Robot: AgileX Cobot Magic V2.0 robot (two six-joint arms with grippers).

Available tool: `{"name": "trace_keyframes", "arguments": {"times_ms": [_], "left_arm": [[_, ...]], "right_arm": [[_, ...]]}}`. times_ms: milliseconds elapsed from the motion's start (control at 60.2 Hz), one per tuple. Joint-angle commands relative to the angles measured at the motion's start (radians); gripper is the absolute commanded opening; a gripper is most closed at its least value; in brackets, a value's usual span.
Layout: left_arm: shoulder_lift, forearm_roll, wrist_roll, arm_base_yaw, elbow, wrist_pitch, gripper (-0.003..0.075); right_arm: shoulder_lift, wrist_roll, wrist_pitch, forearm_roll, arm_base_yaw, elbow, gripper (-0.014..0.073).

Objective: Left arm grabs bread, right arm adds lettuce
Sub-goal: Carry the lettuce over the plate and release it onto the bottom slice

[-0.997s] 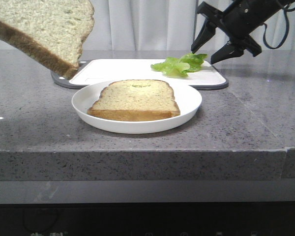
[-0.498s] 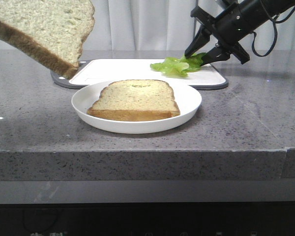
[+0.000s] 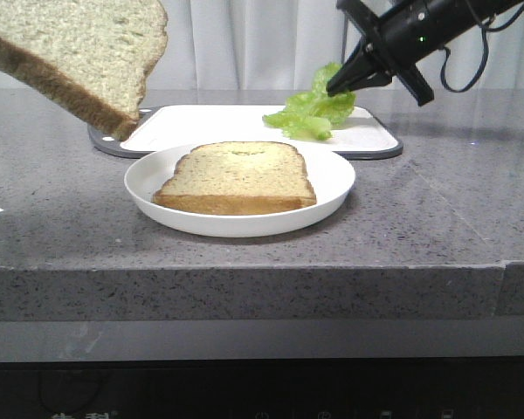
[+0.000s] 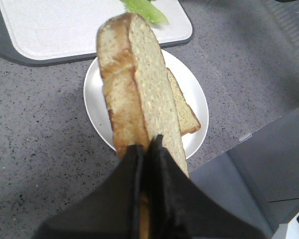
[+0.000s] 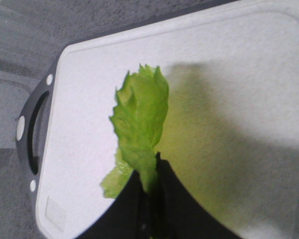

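Observation:
Next, I release the green lettuce on the thinner bread slice lying on the white plate (image 3: 238, 158) with my right gripper.
High at the left of the front view, the thick bread (image 3: 79, 52) slice hangs tilted in the air. The left wrist view shows my left gripper (image 4: 147, 145) shut on the bread (image 4: 134, 94) at its lower edge, above the plate. At the back right, my right gripper (image 3: 336, 87) is shut on one end of the green lettuce (image 3: 310, 112), which is raised while its other end hangs down to the cutting board. In the right wrist view the lettuce (image 5: 142, 114) sticks out from between the right gripper (image 5: 148, 172) fingers.
A thinner bread slice (image 3: 237, 179) lies flat on a white plate (image 3: 332, 188) in the middle of the grey stone counter. Behind it lies a white cutting board (image 3: 218, 122) with a dark grey rim. The counter's front edge (image 3: 262, 266) is close.
My right gripper came down onto the lettuce, shut on it and raised its end off the board. The held bread and the plate have stayed put.

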Motion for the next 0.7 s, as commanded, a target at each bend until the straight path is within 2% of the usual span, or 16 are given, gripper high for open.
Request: {"name": "trace_keyframes", "arguments": {"times_ms": [0,166,299,382,681], "left_arm": [[-0.021,-0.052,0.0,0.002,-0.025,-0.041,-0.002],[-0.021,-0.052,0.0,0.002,-0.025,-0.041,-0.002],[-0.021,-0.052,0.0,0.002,-0.025,-0.041,-0.002],[-0.021,-0.052,0.0,0.002,-0.025,-0.041,-0.002],[-0.021,-0.052,0.0,0.002,-0.025,-0.041,-0.002]], "right_arm": [[-0.132,-0.034,0.056,0.068,-0.005,-0.033,-0.0118],[-0.243,-0.076,0.121,0.08,-0.005,-0.002,-0.0118],[-0.361,-0.124,0.116,0.11,-0.005,0.106,-0.0118],[-0.427,-0.184,0.116,0.178,-0.003,0.195,-0.0118],[-0.64,-0.48,0.138,0.548,-0.003,0.59,-0.0118]]}}
